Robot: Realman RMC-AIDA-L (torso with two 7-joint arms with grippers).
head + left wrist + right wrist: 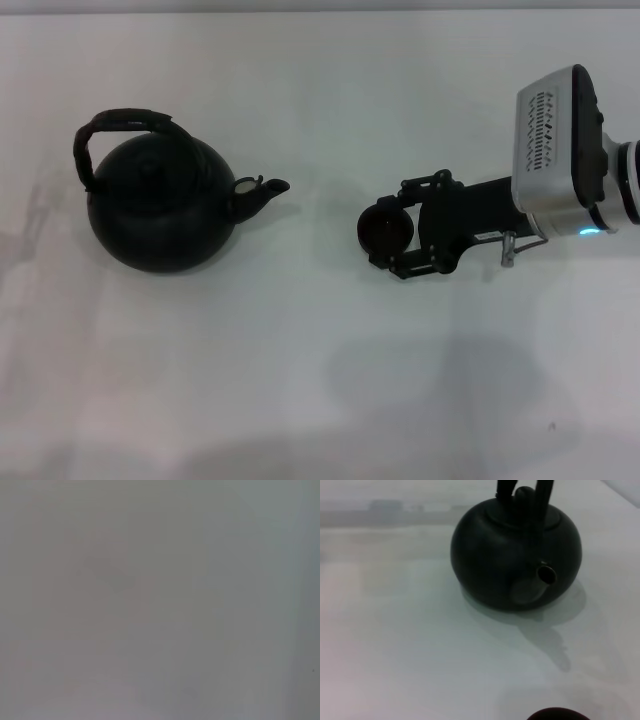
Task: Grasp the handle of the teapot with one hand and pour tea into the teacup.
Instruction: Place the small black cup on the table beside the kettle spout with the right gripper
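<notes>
The teapot should next be held by my left gripper, which will go to the teapot handle's side [83, 166] farthest from the spout and close there.
The black round teapot [160, 210] stands on the white table at the left, its spout [262, 190] pointing right toward the teacup. Its dark arched handle [118, 125] stands up over the lid. The right wrist view shows the teapot [515, 555] spout-on, with the handle [540, 495] cut off at the edge. The small dark teacup [385, 228] sits right of centre between the fingers of my right gripper [398, 230], which reaches in from the right and is closed around it. The cup's rim [559, 714] just shows in the right wrist view. My left gripper is out of view.
The white table [300, 380] spreads around both things, with a bare gap between spout and cup. My right arm's silver wrist housing [560, 140] hangs over the right side. The left wrist view shows only a plain grey surface [160, 600].
</notes>
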